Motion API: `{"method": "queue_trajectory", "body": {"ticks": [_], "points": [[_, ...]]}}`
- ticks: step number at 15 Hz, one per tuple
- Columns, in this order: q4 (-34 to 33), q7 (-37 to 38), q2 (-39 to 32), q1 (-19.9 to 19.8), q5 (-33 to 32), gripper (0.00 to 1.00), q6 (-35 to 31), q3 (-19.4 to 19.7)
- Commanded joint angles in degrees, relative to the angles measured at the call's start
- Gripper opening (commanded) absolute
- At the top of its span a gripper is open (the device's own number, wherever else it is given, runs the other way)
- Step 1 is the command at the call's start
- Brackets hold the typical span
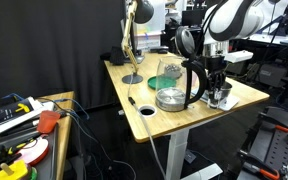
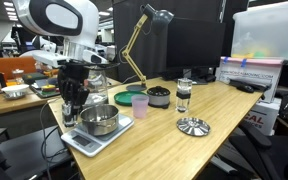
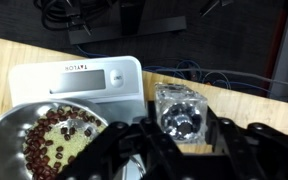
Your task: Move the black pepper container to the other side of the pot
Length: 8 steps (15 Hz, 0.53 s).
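Note:
Next, my gripper puts the black pepper container down on the wooden table (image 1: 209, 105) (image 3: 180, 115) beside the white scale, near the table edge.
The black pepper container (image 3: 179, 110) is a small clear jar with a clear top. In the wrist view it stands between my fingers, over the wooden table beside the scale. My gripper (image 3: 180, 128) is closed on its sides. In both exterior views the gripper (image 2: 72, 106) (image 1: 220, 92) reaches down close to the table, next to the steel pot (image 2: 98, 120) (image 1: 171, 98). The pot sits on a white kitchen scale (image 3: 79, 78) and holds dark beans (image 3: 59, 135). In the exterior views my fingers largely hide the jar.
On the table are a pink cup (image 2: 139, 105), a green plate (image 2: 130, 97), a dark bowl (image 2: 158, 96), a glass jar (image 2: 183, 95), a metal lid (image 2: 192, 126) and a desk lamp (image 2: 144, 40). The table edge (image 1: 246, 104) is near the gripper.

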<state>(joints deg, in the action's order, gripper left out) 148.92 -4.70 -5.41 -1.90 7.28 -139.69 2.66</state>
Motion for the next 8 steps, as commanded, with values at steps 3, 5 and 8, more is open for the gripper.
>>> {"method": "queue_trajectory", "body": {"ticks": [3, 5, 8], "points": [[-2.55, -0.54, -3.71, -0.09, 1.07, 0.18, -0.29, -1.54], [-3.07, -0.49, -4.44, -0.21, 0.98, 0.18, -0.34, -1.61], [-3.57, -0.24, -5.01, -0.26, 0.58, 0.18, -1.09, -1.54]]}}
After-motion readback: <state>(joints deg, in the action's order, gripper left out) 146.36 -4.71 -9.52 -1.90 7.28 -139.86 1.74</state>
